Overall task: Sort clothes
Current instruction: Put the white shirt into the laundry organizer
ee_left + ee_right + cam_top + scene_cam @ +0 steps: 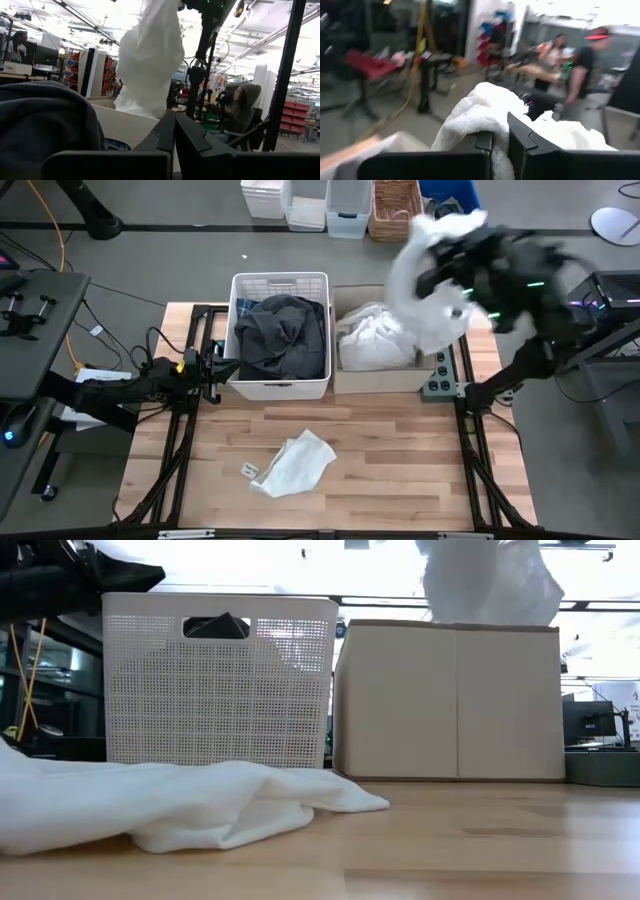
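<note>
Next, my right gripper releases the white garment on top of the white clothes [388, 335] in the tan cardboard box. That garment is now raised above the box.
My right gripper [447, 272] is raised above the tan cardboard box [385, 380] and shut on a white garment [425, 290], which also shows in the low view [490, 580] and the left wrist view [150, 60]. The box holds more white clothes [372, 338]. The white slatted basket [240, 385] holds dark grey clothes [280, 335]. Another white garment [295, 463] lies flat on the table near the front. My left gripper [215, 368] is shut and empty at the basket's left wall. My right gripper pinches a bunched upper part of the white garment [485, 112] between its two fingers, several layers. The garment is lifted clear and hangs slack below the fingers [147, 90] over the cardboard box.
Bins and a wicker basket [395, 208] stand on the floor beyond the table's far edge. A dark block [437, 380] sits to the right of the box. People show in the room behind [240, 107]. Bare wood lies around the white garment at the front.
</note>
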You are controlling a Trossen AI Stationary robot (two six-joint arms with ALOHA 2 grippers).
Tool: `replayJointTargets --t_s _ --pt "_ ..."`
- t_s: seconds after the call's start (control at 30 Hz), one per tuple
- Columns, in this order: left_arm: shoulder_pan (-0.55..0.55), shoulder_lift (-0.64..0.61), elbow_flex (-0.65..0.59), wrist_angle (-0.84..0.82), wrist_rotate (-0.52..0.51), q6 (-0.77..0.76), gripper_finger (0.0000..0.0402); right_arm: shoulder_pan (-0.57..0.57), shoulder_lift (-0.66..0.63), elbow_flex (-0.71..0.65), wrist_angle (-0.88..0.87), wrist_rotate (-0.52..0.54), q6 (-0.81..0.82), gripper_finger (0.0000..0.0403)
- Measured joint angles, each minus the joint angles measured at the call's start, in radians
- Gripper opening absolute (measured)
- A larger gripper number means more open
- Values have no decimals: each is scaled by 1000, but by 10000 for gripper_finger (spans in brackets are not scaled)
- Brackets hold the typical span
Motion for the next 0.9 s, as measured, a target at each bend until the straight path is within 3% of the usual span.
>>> replayJointTargets --t_s 0.17,0.3,0.43,0.57,0.7,0.8,0.9 --pt "0 0 0 0 0 0 0 -43 88 -4 -4 -165 81 10" --pt "0 0 0 0 0 0 0 -77 108 -2 -28 -139 89 10" --pt "0 0 0 0 0 0 0 -144 88 -2 -295 -97 249 10" --pt "0 0 0 0 0 0 0 -181 38 -2 -727 -2 545 10" --pt "0 0 0 0 -2 0 0 -189 -75 -139 -593 20 522 10" --pt "0 0 0 0 -2 0 0 -240 -145 -217 -721 84 673 10" --pt "0 1 0 0 -1 0 0 -293 -212 -348 -659 34 755 10"
